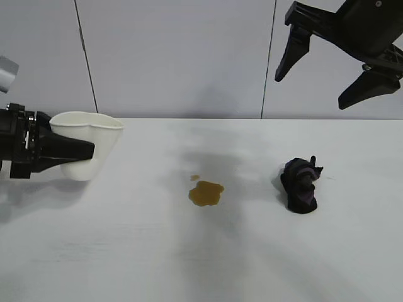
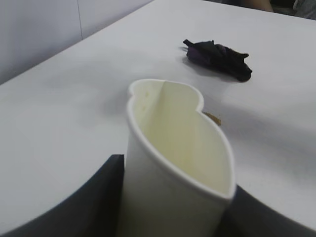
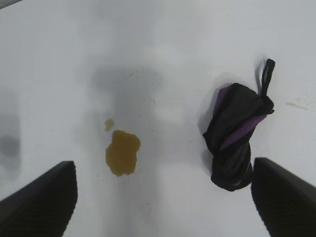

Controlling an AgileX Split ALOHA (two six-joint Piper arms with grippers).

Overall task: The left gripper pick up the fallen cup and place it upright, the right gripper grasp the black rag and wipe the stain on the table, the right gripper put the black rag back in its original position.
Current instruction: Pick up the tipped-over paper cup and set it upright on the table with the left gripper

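Note:
The robot's right gripper will next move down to the middle of the black rag (image 1: 302,185) (image 3: 234,148), between the rag's loop and its near end, and close there.
My left gripper (image 1: 75,151) is shut on the white paper cup (image 1: 88,143) at the table's left side, squeezing its rim into an oval; the cup stands roughly upright with its mouth up. In the left wrist view the cup (image 2: 173,163) fills the space between the fingers (image 2: 89,197). The brown stain (image 1: 206,192) with a tiny droplet lies mid-table, also in the right wrist view (image 3: 122,152). The black rag (image 1: 300,184) with purple streaks lies right of it (image 3: 237,136). My right gripper (image 1: 321,69) is open, high above the rag, empty.
The white table (image 1: 126,251) runs to a grey panelled wall (image 1: 176,56) behind. The rag also shows in the left wrist view (image 2: 217,59), beyond the cup.

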